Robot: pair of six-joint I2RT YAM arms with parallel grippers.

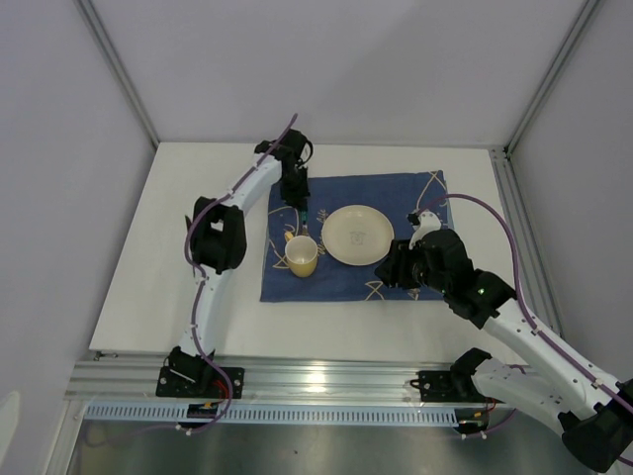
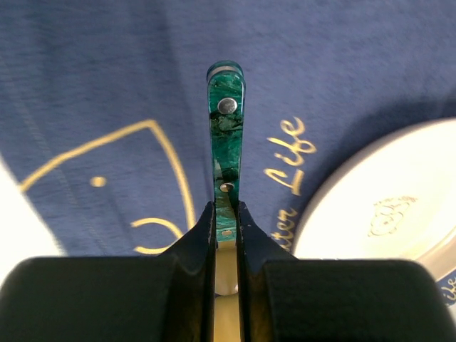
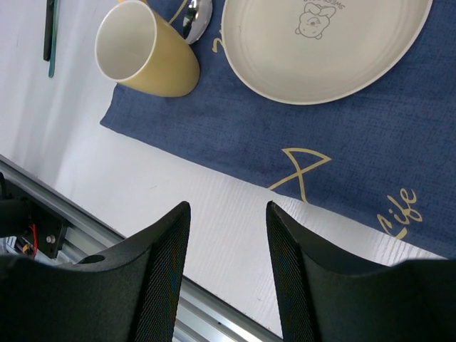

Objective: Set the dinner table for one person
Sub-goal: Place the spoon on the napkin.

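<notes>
My left gripper is going to the gold lettering beside the cream plate. It will set the green-handled utensil down on the cloth [image 1: 314, 219] [image 2: 253, 170] alongside that lettering.
The white dinner table [image 1: 168, 297] carries a dark blue cloth [image 1: 396, 188]. On the cloth are a cream plate [image 1: 357, 235] and an upright yellow mug [image 1: 302, 256]. My left gripper [image 1: 300, 206] is over the cloth, left of the plate. In the left wrist view it [image 2: 226, 208] is shut on a green-handled utensil [image 2: 226, 121], whose handle end sticks out past the fingertips. My right gripper [image 1: 398, 265] is open and empty at the cloth's near edge, right of the mug. In the right wrist view it [image 3: 228, 208] hangs above bare table [image 3: 199, 192].
In the right wrist view the mug [image 3: 146, 53] and plate [image 3: 320, 43] lie ahead, with a silver rounded utensil end [image 3: 197, 16] beside the mug. A thin dark strip with a green end [image 3: 50, 35] lies on the table beyond. An aluminium rail [image 1: 326, 381] edges the near side.
</notes>
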